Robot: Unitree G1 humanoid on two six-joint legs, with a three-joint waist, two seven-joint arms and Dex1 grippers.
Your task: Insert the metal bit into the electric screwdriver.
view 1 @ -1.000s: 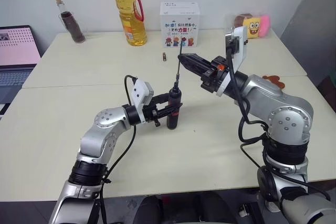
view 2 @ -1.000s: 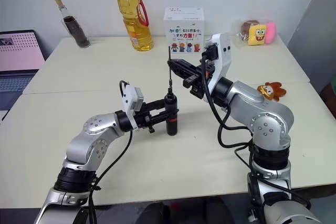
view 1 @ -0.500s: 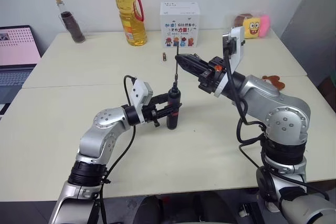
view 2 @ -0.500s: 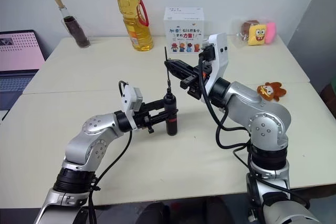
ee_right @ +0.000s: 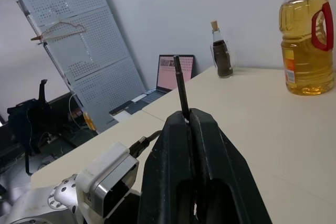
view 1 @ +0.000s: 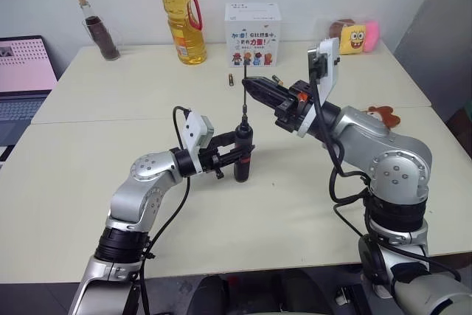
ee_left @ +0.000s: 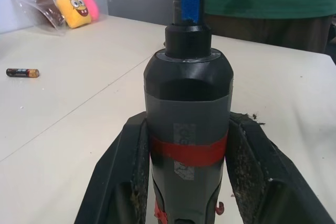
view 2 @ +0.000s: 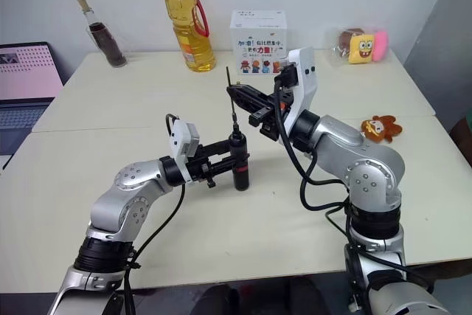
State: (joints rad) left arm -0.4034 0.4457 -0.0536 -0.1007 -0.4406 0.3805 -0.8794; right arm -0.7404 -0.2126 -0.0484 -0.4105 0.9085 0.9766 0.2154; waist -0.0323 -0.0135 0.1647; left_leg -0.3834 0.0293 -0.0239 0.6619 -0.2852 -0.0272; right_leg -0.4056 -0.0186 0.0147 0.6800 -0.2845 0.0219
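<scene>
Next, my right gripper lets go of the metal bit, standing in the upturned tip of the black electric screwdriver (view 1: 245,116).
The electric screwdriver (view 1: 242,169), black with a red band, stands upright just above the table with its tip up. My left gripper (view 1: 237,156) is shut on its body; in the left wrist view both fingers (ee_left: 131,182) press its sides (ee_left: 188,129). The metal bit (view 1: 245,105) is thin and hangs nearly vertical. My right gripper (view 1: 251,85) is shut on it partway along, directly above the screwdriver. In the right wrist view the bit (ee_right: 180,85) sticks out past the closed fingers. Its lower end reaches the screwdriver's tip; I cannot tell whether it is seated.
At the back of the cream table (view 1: 310,197) stand an oil bottle (view 1: 184,23), a white box (view 1: 252,24) and a small dark bottle (view 1: 101,35). A battery (view 1: 230,79) lies behind the grippers. A laptop (view 1: 22,79) is far left, plush toys (view 1: 354,37) far right.
My right gripper has edged slightly to the left with the bit, bringing it more squarely over the screwdriver's tip. The left gripper and the screwdriver have stayed put.
</scene>
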